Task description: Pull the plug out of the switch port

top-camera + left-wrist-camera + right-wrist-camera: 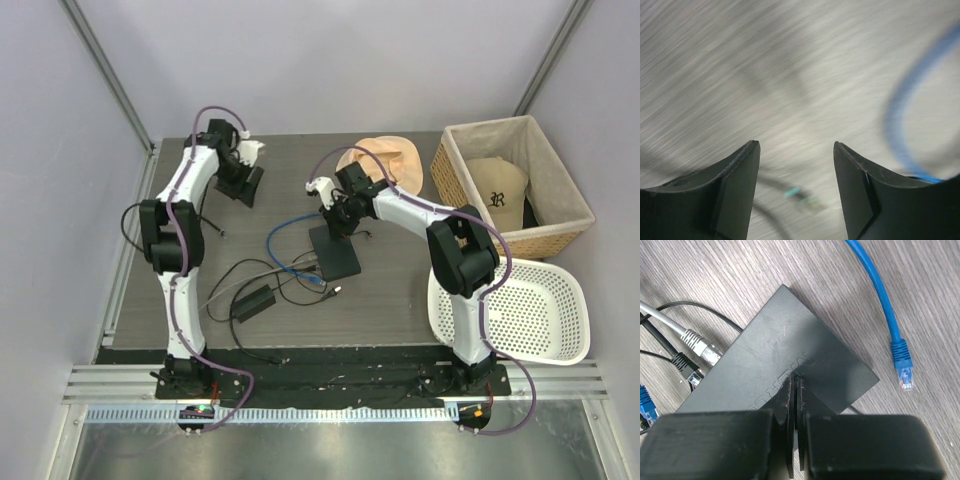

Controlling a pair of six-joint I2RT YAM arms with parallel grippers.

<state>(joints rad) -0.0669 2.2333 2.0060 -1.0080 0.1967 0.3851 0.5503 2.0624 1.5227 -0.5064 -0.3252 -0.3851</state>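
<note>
Next, the left gripper goes to the switch box's edge with the ports and closes on the grey plug (313,261), beside the black plug.
The flat black switch box (337,252) lies mid-table. It fills the right wrist view (790,350). My right gripper (795,381) is shut and empty, its tips resting on the box's top face. The bright-blue cable (285,222) loops left of the box. One blue plug (903,374) lies loose on the table behind the box. A second blue plug (646,407) sits at the port edge, cut off by the frame; I cannot tell if it is seated. My left gripper (796,145) is open and empty over the table far left (245,172), with the blue cable (902,105) blurred beside it.
A grey plug (700,346) and a black plug (687,371) meet the box's port edge. A black adapter brick (253,300) with thin black leads lies near left. A tan hat (385,160), a wicker basket (455,175) with a cap and a white basket (560,345) stand right.
</note>
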